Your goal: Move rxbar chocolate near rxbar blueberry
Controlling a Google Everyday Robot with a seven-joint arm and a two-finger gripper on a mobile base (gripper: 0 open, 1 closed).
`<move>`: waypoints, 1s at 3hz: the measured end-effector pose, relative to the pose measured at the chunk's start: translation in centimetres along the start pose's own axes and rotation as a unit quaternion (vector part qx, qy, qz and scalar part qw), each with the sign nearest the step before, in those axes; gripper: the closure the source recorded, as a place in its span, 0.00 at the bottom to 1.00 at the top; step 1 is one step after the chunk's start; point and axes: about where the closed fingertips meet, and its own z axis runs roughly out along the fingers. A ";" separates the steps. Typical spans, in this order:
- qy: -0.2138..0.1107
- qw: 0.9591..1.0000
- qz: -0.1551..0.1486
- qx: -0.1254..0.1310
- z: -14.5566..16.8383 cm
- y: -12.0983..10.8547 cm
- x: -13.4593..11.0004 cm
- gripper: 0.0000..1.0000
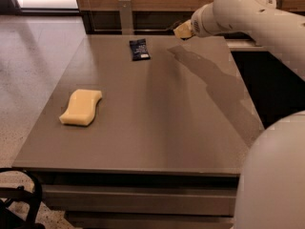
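Note:
My gripper has the rxbar chocolate. Next, I let go of it at the table's far edge (167, 40), close beside the rxbar blueberry toward my arm.
The rxbar blueberry (139, 50) is a small dark navy wrapper with a pale label patch, lying flat near the far edge of the grey table (157, 123), left of centre. My gripper (181, 31) hangs above the table's far edge, to the right of the blue wrapper and apart from it, at the end of my white arm (248, 13). The rxbar chocolate does not show on the table. I cannot make it out against the dark background at the gripper's tip.
A yellow sponge (81, 107) lies on the left part of the table. A wood-panelled wall with a dark gap runs behind the far edge. A dark counter (271, 80) stands to the right. My white arm's body (274, 175) fills the lower right corner.

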 end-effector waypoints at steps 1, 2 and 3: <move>0.008 1.000 0.016 0.008 2.3 0.5 0.0 1.00; 0.011 0.999 0.030 -0.013 3.8 1.5 0.6 1.00; 0.009 0.997 0.048 -0.053 4.9 2.0 1.7 1.00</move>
